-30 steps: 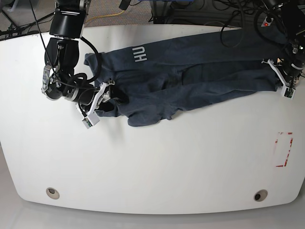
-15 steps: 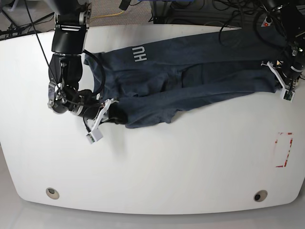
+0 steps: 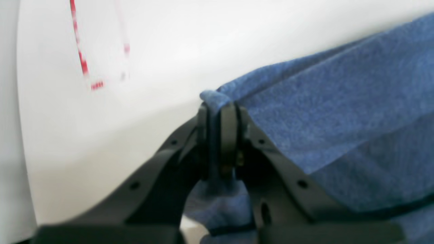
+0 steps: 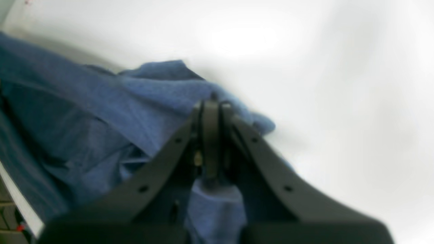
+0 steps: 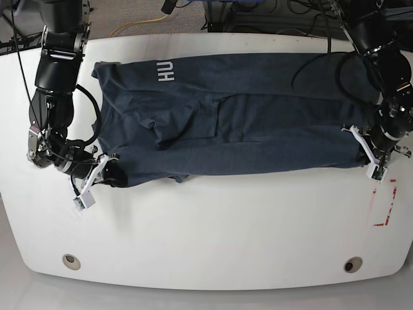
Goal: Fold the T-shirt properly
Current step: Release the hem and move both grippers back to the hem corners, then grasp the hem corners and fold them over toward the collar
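Observation:
My right gripper has the T-shirt's corner. It will let go of the corner on the rumpled cloth (image 5: 131, 108) close to the white HU letters.
The dark slate-blue T-shirt (image 5: 245, 116) lies stretched across the white table (image 5: 213, 226), white letters "HU" (image 5: 165, 70) showing near its upper left. My right gripper (image 5: 111, 175), on the base view's left, is shut on the shirt's lower left corner; the right wrist view shows its jaws (image 4: 211, 142) closed on blue cloth (image 4: 101, 112). My left gripper (image 5: 364, 150), on the base view's right, is shut on the shirt's lower right corner; the left wrist view shows cloth (image 3: 332, 112) pinched between its fingers (image 3: 228, 135).
A red dashed rectangle (image 5: 386, 205) is marked on the table right of centre near the left arm. Two round holes (image 5: 71, 261) (image 5: 352, 265) sit near the front edge. Cables and equipment lie beyond the table's far edge.
Both grippers pulled the shirt's lower edge toward the front and apart. The shirt is now spread wider and flatter; the right arm moved left and down, the left arm moved down.

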`<state>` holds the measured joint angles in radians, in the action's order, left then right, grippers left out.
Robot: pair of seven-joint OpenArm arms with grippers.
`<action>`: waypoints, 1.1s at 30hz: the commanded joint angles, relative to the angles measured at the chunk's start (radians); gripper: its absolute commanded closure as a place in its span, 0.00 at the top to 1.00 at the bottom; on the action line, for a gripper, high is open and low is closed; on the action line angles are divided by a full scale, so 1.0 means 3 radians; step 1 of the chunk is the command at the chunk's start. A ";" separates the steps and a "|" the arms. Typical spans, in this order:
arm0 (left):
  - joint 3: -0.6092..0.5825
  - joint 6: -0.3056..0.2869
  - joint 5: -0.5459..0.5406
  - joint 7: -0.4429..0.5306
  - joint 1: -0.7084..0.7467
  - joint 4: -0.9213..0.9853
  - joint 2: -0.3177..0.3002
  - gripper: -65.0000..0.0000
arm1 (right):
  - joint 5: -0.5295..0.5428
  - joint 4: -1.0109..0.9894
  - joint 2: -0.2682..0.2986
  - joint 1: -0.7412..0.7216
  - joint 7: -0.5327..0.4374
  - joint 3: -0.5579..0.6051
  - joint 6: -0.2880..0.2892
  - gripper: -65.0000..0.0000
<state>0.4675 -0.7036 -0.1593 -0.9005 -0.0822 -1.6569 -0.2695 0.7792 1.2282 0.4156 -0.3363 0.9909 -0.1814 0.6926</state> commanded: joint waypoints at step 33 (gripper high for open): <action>0.0178 0.0018 -0.0019 -0.0428 0.0773 -0.0913 -0.0112 0.05 | 0.1057 0.1601 0.0075 0.1216 0.0449 -0.0641 0.0019 0.00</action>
<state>0.5091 -0.7044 -0.1688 -1.0363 0.1501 -1.9129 -0.2768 1.0775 1.6573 0.4210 0.0212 1.1481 -0.3660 0.6926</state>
